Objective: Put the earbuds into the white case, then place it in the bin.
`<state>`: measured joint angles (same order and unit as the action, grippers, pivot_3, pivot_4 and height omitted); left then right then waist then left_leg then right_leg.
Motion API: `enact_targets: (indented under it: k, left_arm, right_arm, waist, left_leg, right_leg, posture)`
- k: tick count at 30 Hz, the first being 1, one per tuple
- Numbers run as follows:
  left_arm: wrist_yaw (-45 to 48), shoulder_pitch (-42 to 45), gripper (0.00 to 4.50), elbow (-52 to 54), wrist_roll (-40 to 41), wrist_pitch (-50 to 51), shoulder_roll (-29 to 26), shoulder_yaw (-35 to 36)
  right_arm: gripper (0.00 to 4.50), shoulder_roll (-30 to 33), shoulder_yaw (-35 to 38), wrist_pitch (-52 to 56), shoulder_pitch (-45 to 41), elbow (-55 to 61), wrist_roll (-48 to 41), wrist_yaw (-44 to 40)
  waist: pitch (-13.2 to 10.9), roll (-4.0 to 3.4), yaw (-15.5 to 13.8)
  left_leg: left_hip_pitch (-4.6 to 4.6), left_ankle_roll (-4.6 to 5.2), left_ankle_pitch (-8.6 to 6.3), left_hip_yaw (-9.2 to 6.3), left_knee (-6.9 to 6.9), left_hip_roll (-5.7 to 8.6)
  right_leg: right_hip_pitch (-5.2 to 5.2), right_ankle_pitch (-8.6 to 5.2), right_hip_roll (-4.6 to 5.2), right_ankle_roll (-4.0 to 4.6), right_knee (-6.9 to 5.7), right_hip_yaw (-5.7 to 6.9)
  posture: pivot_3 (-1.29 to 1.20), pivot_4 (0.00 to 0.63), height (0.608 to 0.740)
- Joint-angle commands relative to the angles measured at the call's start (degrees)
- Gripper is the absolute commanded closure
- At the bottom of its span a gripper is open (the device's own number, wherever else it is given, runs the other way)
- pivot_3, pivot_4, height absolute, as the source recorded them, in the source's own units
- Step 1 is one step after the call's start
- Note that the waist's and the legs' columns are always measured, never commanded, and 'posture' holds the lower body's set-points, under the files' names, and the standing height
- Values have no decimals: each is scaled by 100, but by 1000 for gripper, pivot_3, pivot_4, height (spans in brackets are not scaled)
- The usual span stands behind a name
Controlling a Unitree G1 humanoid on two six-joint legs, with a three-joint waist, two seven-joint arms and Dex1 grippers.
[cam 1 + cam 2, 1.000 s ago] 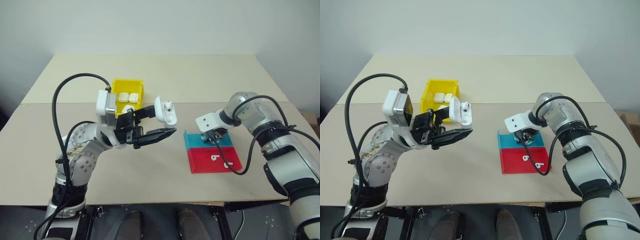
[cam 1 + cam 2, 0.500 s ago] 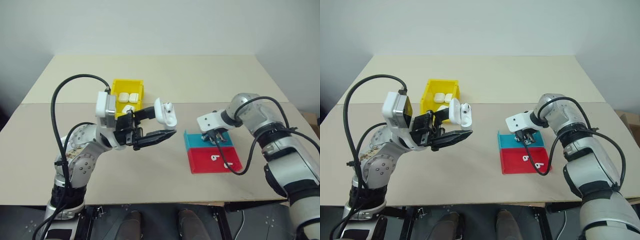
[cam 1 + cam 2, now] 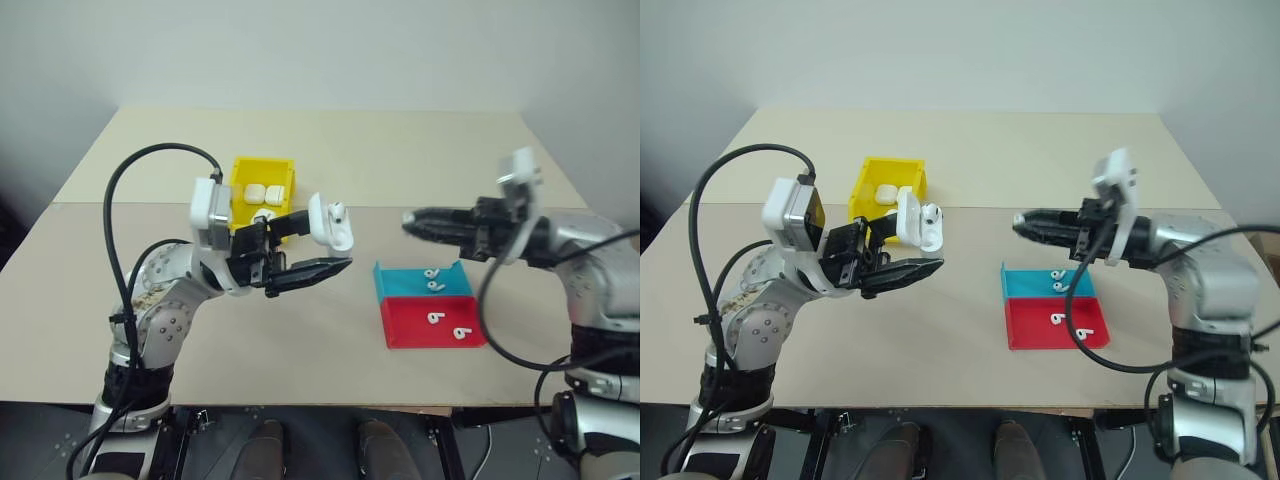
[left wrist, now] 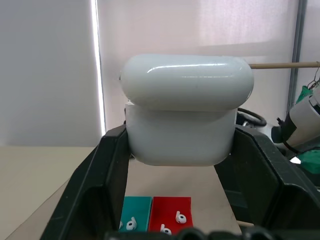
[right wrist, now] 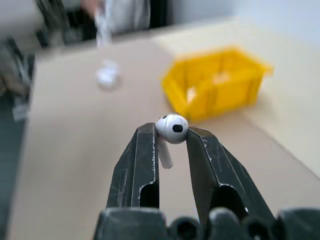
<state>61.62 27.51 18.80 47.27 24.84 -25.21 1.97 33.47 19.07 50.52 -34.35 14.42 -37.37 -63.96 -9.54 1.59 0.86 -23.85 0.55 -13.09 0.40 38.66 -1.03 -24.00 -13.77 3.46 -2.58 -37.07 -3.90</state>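
The robot's right hand will release its earbud in the open white case's empty slot (image 3: 343, 227), beside the earbud that is already seated there.
My left gripper (image 3: 322, 246) is shut on the white case (image 3: 331, 224), held up over the table with its lid flipped open and one earbud (image 3: 337, 210) seated inside. In the left wrist view the case (image 4: 182, 117) sits between the two fingers. My right gripper (image 3: 412, 222) hovers above the table to the case's right, pointing level toward it, and is shut on an earbud (image 5: 171, 128). The yellow bin (image 3: 237, 186) stands behind the left gripper, with identical white cases (image 3: 261, 194) in it.
A shallow teal tray (image 3: 398, 285) holds two loose earbuds (image 3: 433, 279) below the right gripper. A red tray (image 3: 410, 328) right in front of it holds two more (image 3: 445, 325). Bare tabletop lies between the grippers and along the front edge.
The right gripper rose out of the teal tray with an earbud, swung back and turned to point left toward the case. The left gripper and case stayed still.
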Motion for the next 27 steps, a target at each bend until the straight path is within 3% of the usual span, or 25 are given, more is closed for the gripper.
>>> enact_targets:
  k: [1, 6, 12, 21, 27]
  left_arm:
    - [118, 239, 1736, -55, 58, -14, 23, -48]
    - [213, 391, 1736, -273, -12, -27, 79, -151]
    - [260, 467, 1736, -392, -60, -37, 155, -258]
    - [258, 425, 1736, -371, -152, -45, 228, -323]
    - [244, 460, 1736, -368, -212, -56, 331, -369]
  right_arm:
    - [3882, -202, 810, 940, 86, 1077, -1676, 1099]
    - [3882, -359, 937, 1160, 342, 1906, -3603, 2733]
    - [3882, -256, 434, 782, 389, 2196, -4503, 3768]
    - [3882, 56, -125, 330, 352, 2227, -5005, 4059]
    - [3882, 178, -487, 156, 446, 2199, -4668, 3978]
  waist:
    - [0, 0, -5]
    - [0, 0, 0]
    - [0, 0, 32]
    - [0, 0, 17]
    - [0, 0, 16]
  left_leg:
    - [0, 0, 0, -1, 0, 0]
    - [0, 1, 0, 1, 0, 1]
    - [-1, 1, 0, 4, 0, -1]
    - [-4, 2, 0, 5, 0, 0]
    - [-4, 2, 0, 5, 0, -1]
  right_leg:
    - [1, 0, 0, -1, 1, 2]
    - [3, -2, -2, -3, 5, 2]
    - [2, -3, -6, -3, 5, 1]
    - [2, -3, -5, -5, 9, 1]
    - [1, -3, -6, -5, 9, 1]
  posture:
    - [0, 150, 740]
    - [0, 150, 740]
    - [0, 150, 740]
    - [0, 150, 740]
    - [0, 150, 740]
